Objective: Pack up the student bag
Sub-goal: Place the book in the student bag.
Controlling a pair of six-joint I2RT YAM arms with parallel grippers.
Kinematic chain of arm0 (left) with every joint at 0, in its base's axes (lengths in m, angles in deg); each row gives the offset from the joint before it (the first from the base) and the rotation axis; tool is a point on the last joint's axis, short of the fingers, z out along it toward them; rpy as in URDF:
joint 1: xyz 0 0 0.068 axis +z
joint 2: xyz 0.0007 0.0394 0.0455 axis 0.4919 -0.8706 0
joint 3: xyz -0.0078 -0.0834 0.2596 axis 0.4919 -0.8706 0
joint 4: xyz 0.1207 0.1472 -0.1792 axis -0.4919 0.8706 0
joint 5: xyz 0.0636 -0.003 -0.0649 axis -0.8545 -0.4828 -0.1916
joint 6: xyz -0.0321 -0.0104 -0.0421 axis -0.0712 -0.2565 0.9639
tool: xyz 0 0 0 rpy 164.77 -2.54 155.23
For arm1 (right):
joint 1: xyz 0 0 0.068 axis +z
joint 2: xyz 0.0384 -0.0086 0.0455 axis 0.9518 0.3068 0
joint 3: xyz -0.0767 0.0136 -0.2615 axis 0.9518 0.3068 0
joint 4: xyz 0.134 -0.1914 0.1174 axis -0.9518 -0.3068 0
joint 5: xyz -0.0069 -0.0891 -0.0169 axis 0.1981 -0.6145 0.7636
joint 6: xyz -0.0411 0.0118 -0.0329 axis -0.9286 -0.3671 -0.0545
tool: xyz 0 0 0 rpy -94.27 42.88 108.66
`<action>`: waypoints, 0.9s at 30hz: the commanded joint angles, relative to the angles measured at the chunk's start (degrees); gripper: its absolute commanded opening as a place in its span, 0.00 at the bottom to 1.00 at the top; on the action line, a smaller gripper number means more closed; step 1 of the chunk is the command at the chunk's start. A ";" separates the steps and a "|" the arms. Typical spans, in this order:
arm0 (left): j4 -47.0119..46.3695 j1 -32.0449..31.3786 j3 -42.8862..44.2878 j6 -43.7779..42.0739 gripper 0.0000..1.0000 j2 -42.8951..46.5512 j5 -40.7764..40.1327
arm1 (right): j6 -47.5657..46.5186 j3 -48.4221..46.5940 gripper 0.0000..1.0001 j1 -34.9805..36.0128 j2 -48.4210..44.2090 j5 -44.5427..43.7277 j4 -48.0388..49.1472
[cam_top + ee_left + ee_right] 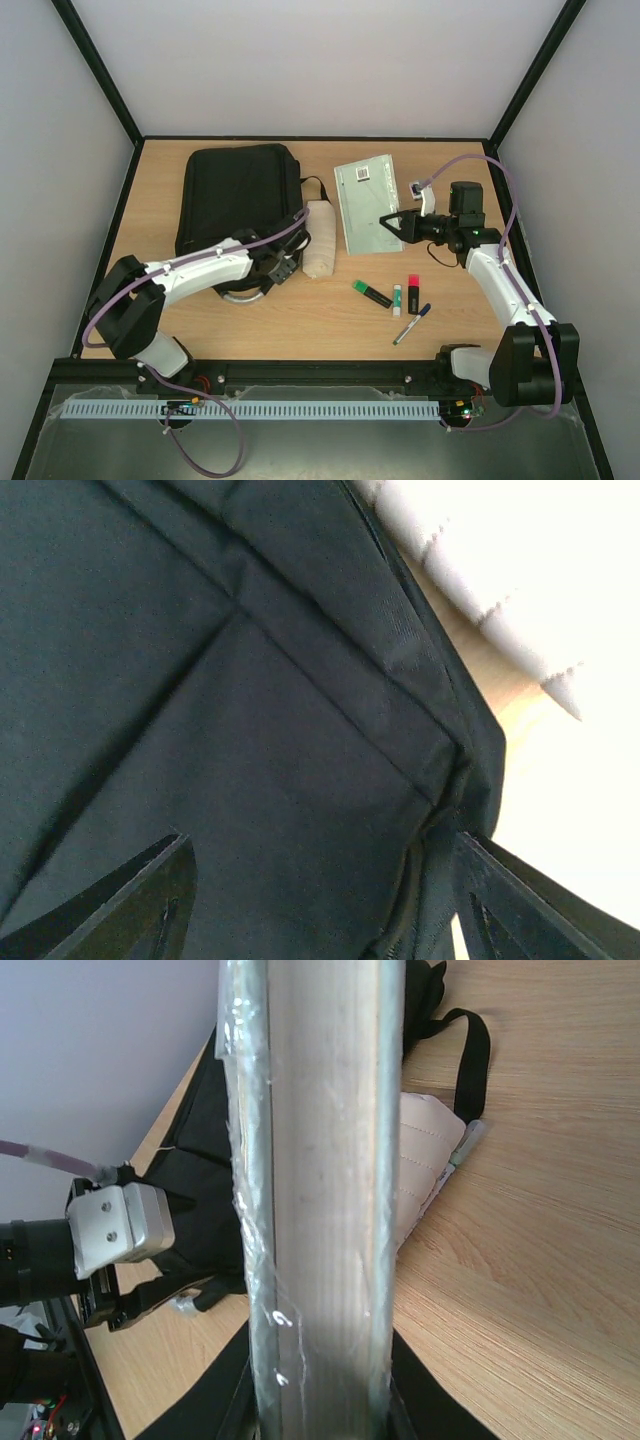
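The student bag's opening is lying flat and closed, so my left gripper will pinch the top layer's edge (404, 882) and lift it before my right gripper slides the notebook in.
The student bag (238, 195), large, black and soft, lies flat at the back left. My left gripper (284, 263) is open at its near right corner. In the left wrist view the black fabric (250, 680) fills the left and middle, with the white pouch and the table at the right and the spread fingers (130, 900) on either side of the corner seam. My right gripper (397, 228) is shut on the right edge of a grey-green plastic-wrapped notebook (366, 205). In the right wrist view the notebook's edge (320, 1160) runs up between the fingers (440, 1405).
A white quilted pouch (320, 252) lies between bag and notebook, beside the bag's black strap (470, 1060). A green highlighter (373, 294), a small green-white marker (397, 298), a red highlighter (413, 293) and a blue pen (411, 325) lie near the front. The bag's grey loop handle (240, 294) shows under my left arm.
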 commanded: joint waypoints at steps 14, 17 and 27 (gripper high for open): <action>-1.38 -1.49 0.91 -0.05 0.11 -7.52 -3.16 | -1.30 -2.27 0.01 -0.35 -2.76 4.91 3.31; -2.70 -1.90 3.37 1.00 0.03 -7.98 0.48 | -1.31 -2.26 0.01 -0.39 -2.87 4.85 3.27; -6.37 -3.57 11.53 3.42 0.02 -12.32 8.75 | -0.94 -2.18 0.01 -0.93 -3.88 4.12 3.56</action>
